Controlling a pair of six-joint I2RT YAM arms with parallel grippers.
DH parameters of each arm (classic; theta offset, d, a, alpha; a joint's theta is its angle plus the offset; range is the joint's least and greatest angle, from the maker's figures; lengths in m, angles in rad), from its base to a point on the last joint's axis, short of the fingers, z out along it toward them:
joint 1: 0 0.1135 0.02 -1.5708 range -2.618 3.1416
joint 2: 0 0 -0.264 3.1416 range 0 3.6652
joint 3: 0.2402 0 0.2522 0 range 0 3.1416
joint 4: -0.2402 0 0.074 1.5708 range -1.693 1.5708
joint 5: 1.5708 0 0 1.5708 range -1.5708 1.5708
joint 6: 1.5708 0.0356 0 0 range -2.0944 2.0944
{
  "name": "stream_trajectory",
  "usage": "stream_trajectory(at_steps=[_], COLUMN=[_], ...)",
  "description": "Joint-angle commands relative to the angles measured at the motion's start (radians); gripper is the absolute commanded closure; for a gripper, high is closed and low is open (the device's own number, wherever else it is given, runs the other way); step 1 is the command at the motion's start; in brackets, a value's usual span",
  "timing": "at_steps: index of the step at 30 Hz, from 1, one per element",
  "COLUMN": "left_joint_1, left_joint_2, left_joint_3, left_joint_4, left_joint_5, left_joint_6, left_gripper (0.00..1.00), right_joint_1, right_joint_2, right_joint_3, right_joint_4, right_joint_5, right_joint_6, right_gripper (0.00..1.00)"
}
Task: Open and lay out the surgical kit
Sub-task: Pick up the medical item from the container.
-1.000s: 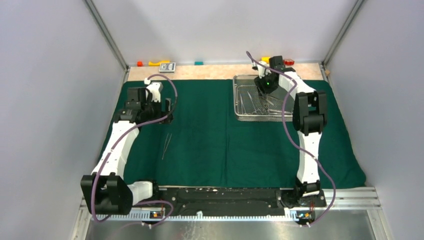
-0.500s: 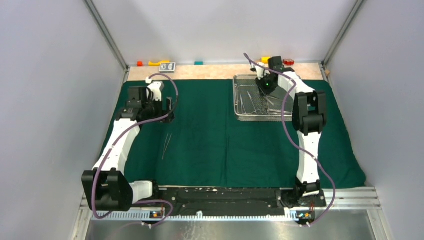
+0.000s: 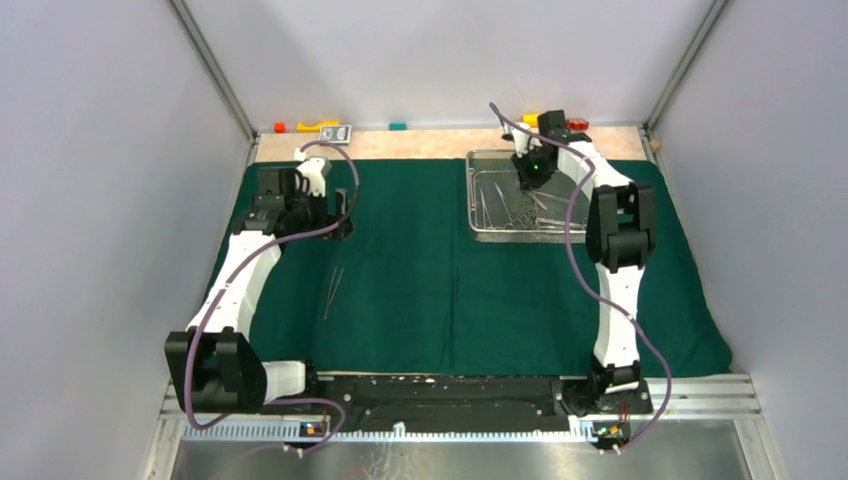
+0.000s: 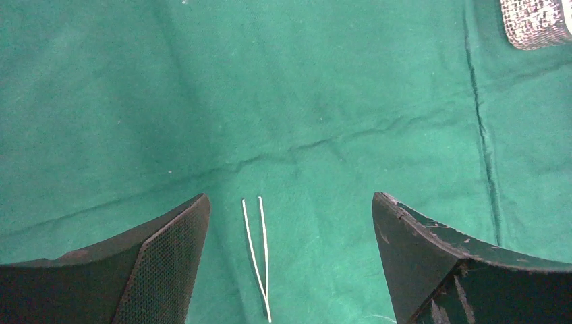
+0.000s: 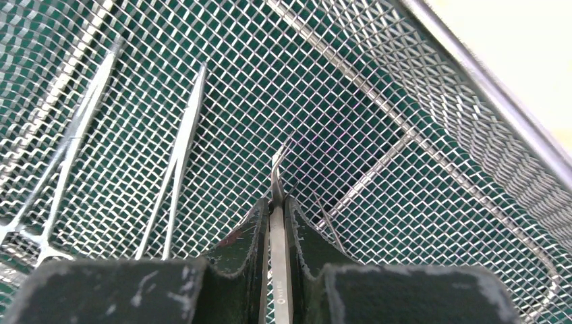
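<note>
I am pinching the tweezers near their curved tip with my right gripper, so next I open it and grip them farther back on the flat handle (image 5: 278,266) before lifting them out.
The dark green cloth (image 3: 420,270) lies spread over the table. The silver wire-mesh tray (image 3: 478,232) stands on it at the back right, with several steel instruments (image 3: 505,205) inside. My right gripper (image 3: 527,175) is over the tray's far part, shut on a slim pair of tweezers (image 5: 276,223) whose curved tip sticks out past the fingertips above the mesh (image 5: 378,88). Ring-handled clamps (image 5: 67,155) lie in the tray to its left. My left gripper (image 3: 342,212) is open and empty above the cloth at the left. A pair of tweezers (image 4: 260,250) lies on the cloth below it, also in the top view (image 3: 333,291).
Small coloured blocks (image 3: 320,126) and a dark card (image 3: 337,134) sit on the bare wooden strip behind the cloth. A corner of the tray (image 4: 536,23) shows at the top right of the left wrist view. Grey walls close in both sides.
My left arm has shifted a little towards the back of the table. My right gripper has lifted slightly within the tray's far part.
</note>
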Motion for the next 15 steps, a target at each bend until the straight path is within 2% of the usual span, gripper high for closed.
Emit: stream_trajectory(at_steps=[1,15], left_joint_1=[-0.012,-0.102], left_joint_2=[0.007,0.034], left_joint_3=[0.043,0.083], left_joint_4=[0.052,0.168], left_joint_5=[0.055,0.212], left_joint_6=[-0.013,-0.091], left_gripper=[0.06,0.06], right_joint_1=[0.006,0.01], right_joint_2=[-0.132,-0.311], right_joint_3=[0.037,-0.039], right_joint_4=[0.008,0.053], right_joint_5=[-0.042,-0.186], right_joint_6=[0.026,0.14], right_gripper=[0.98,1.0])
